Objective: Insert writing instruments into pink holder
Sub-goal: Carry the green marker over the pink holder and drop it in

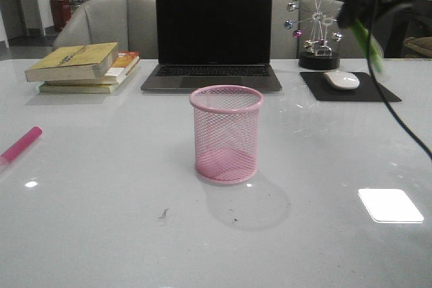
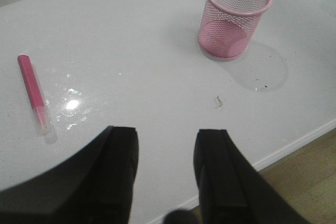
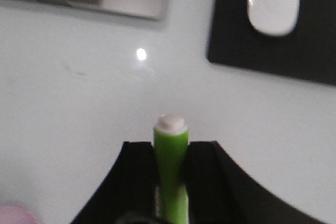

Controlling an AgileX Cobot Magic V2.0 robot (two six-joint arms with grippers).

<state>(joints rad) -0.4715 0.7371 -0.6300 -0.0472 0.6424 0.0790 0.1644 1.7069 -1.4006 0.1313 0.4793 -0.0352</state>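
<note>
Next, my right hand sets the lime green pen, now above the bare table to the right of the holder, inside the empty pink holder (image 1: 221, 121), leaning toward the books.
The pink holder (image 1: 226, 134) (image 2: 234, 15), a round wire-mesh cup, stands upright and empty at the table's middle. A bright pink pen (image 1: 19, 145) (image 2: 33, 93) lies flat near the table's left edge. My right gripper (image 3: 170, 144) is shut on the lime green pen (image 3: 170, 169), whose white end sticks out past the fingertips. In the front view that pen (image 1: 368, 44) hangs blurred, high at the right, above the bare table to the right of the holder. My left gripper (image 2: 167, 130) is open with nothing between its fingers, above the table's front left area, well short of the pink pen.
A laptop (image 1: 213, 35) stands behind the holder. A stack of books (image 1: 82, 67) lies at the back left. A white mouse (image 1: 341, 79) rests on a black pad (image 1: 351, 88) at the back right, beside a ball ornament (image 1: 317, 28). A black cable (image 1: 398, 112) hangs down at the right.
</note>
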